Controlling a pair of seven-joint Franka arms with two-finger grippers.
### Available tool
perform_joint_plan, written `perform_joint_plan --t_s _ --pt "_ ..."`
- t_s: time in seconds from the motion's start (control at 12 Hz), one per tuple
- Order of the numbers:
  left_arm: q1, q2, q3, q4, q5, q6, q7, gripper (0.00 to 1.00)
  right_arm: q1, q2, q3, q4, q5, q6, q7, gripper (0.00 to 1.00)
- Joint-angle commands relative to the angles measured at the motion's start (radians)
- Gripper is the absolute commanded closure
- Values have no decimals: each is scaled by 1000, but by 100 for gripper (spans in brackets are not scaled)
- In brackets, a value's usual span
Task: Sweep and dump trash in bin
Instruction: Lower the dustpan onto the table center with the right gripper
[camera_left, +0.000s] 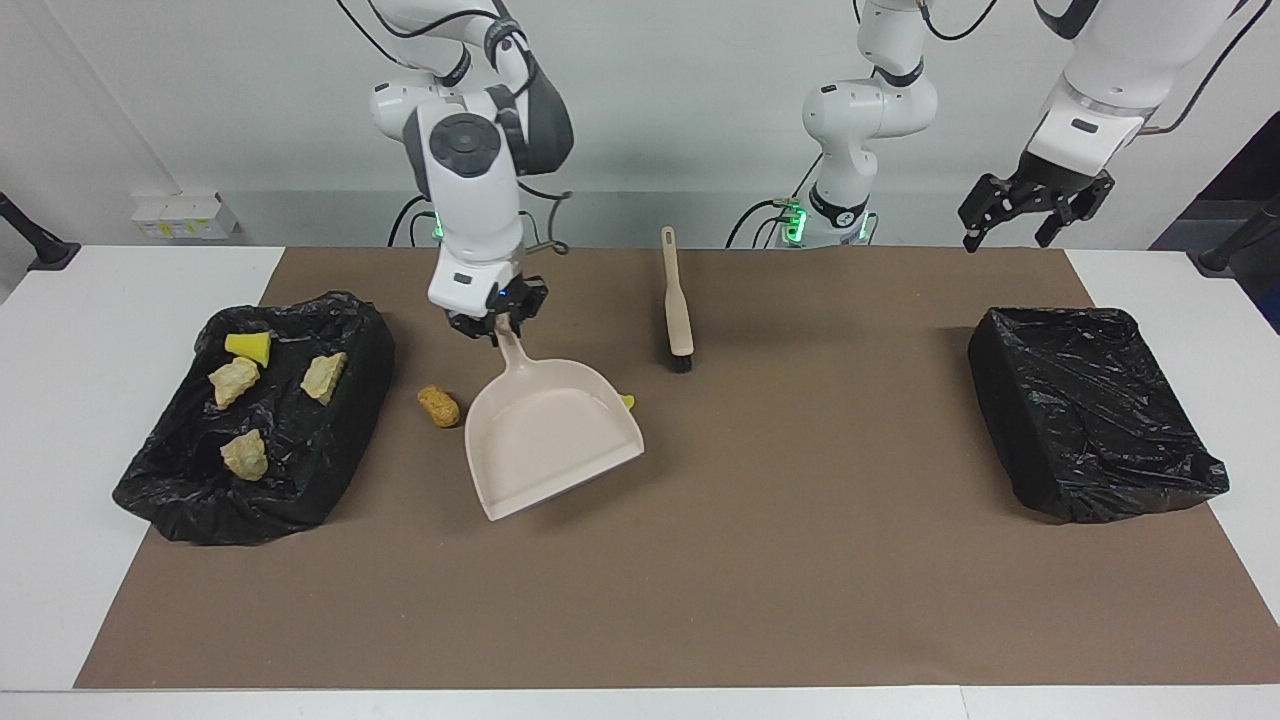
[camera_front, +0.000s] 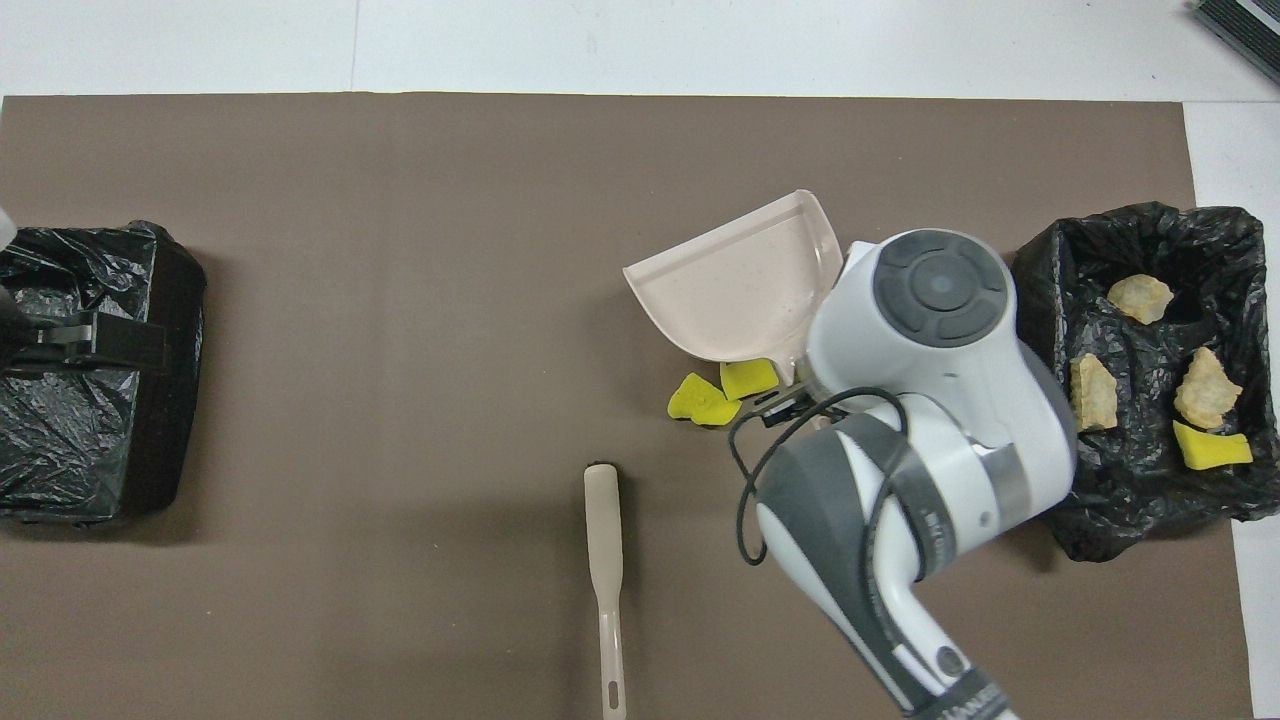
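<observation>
Next, my right gripper lets the beige dustpan go on the brown mat (camera_front: 594, 274) just past the bristles of the beige brush.
My right gripper (camera_left: 497, 325) is shut on the handle of the beige dustpan (camera_left: 550, 435), which hangs tilted low over the mat; the pan also shows in the overhead view (camera_front: 730, 290). Two yellow sponge pieces (camera_front: 705, 395) lie on the mat beside the pan's handle end, and the facing view shows only a sliver (camera_left: 627, 401) of them. A golden-brown nugget (camera_left: 439, 406) lies between the pan and the black-lined bin (camera_left: 250, 500). That bin holds a yellow piece (camera_left: 248, 346) and three beige chunks (camera_left: 233, 380). My left gripper (camera_left: 1030, 205) is open, up in the air.
The beige brush (camera_left: 678, 300) lies on the brown mat near the robots, at mid table, bristles pointing away from them. A second black-lined bin (camera_left: 1090, 410) stands at the left arm's end, with nothing showing inside. My right arm (camera_front: 930, 330) hides the nugget in the overhead view.
</observation>
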Motion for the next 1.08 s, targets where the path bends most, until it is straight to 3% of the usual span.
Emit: perform_joint_plan --t_s 0.0,0.33,0.58,0.83,0.92,1.0 --pt "-7 -16 8 -17 4 33 10 0 66 113 -5 135 26 9 167 100" --pt "3 -21 13 -27 4 33 13 0 169 326 -5 358 18 12 433 100" --pt "2 -21 13 -29 4 32 10 0 196 456 4 483 21 59 511 100" --pt "2 -24 13 -35 4 30 8 0 203 510 6 482 27 138 550 100" --pt "2 -25 13 -35 4 30 10 0 198 509 6 480 29 133 556 81" --pt "2 -25 13 -35 4 30 11 0 197 509 6 480 29 132 562 1"
